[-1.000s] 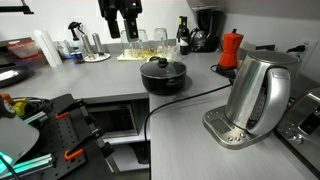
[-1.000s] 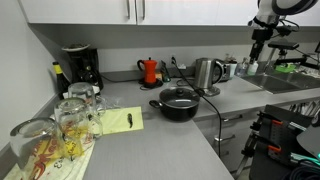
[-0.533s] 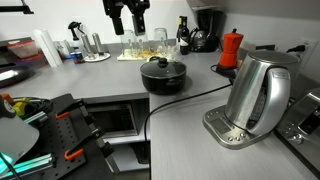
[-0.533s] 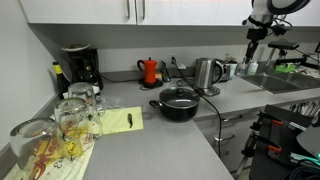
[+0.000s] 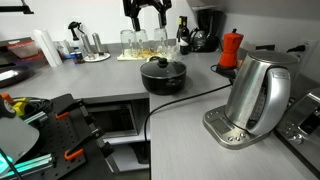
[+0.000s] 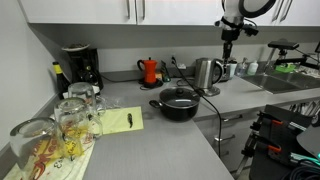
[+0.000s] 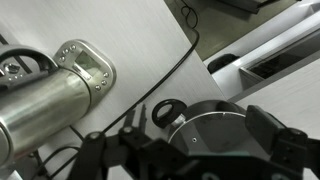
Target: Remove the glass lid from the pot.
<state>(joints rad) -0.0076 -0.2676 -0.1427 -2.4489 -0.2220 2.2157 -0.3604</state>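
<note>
I should next lower my gripper to the black knob (image 5: 162,62) of the glass lid on the pot and then close it there.
The black pot (image 5: 165,82) stands on the grey counter, with the glass lid (image 5: 163,66) and its black knob on top. Both also show in an exterior view, pot (image 6: 178,110) and lid (image 6: 179,96). My gripper (image 5: 146,17) hangs high above the counter, to the right of and above the pot, apart from it, with open, empty fingers. It also shows in an exterior view (image 6: 228,36). In the wrist view the lid (image 7: 215,135) lies below between my dark fingers (image 7: 200,165), and one pot handle (image 7: 165,113) sticks out.
A steel electric kettle (image 5: 255,90) on its base stands close to the pot, with a black cable (image 5: 190,98) across the counter. A red moka pot (image 5: 231,47), a coffee maker (image 6: 80,68), drinking glasses (image 6: 60,125) and a yellow pad (image 6: 118,120) stand around.
My gripper has moved sideways across the counter, high up, to a spot nearer above the pot. The pot and lid have not moved.
</note>
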